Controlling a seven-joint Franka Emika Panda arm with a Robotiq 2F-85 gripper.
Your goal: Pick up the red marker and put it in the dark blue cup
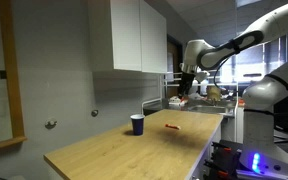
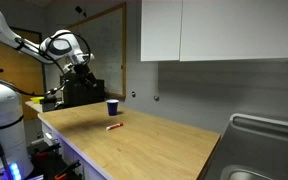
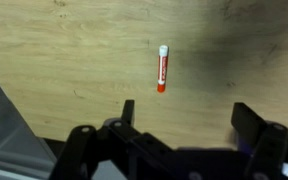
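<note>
The solid red end [image 1: 168, 125] [image 3: 161, 87] of the red marker, opposite its white end, will be gripped by my gripper.
The red marker [image 3: 162, 68] lies flat on the wooden table, red-orange with a white cap end. It is tiny in both exterior views [image 1: 171, 127] [image 2: 113, 127]. The dark blue cup [image 1: 137, 124] stands upright on the table close to the marker; it also shows in an exterior view [image 2: 112, 107]. It is partly in the wrist view, behind the right finger. My gripper [image 3: 184, 115] is open and empty, hanging well above the table with the marker just ahead of its fingers. It shows high up in both exterior views [image 1: 187, 88] [image 2: 81, 72].
The wooden table [image 1: 124, 150] runs along a grey wall under white cabinets [image 1: 129, 35]. A metal sink [image 2: 259, 150] sits at one end. Cluttered items [image 1: 209, 95] stand beyond the table's far end. A dark box [image 2: 79, 92] stands behind the cup.
</note>
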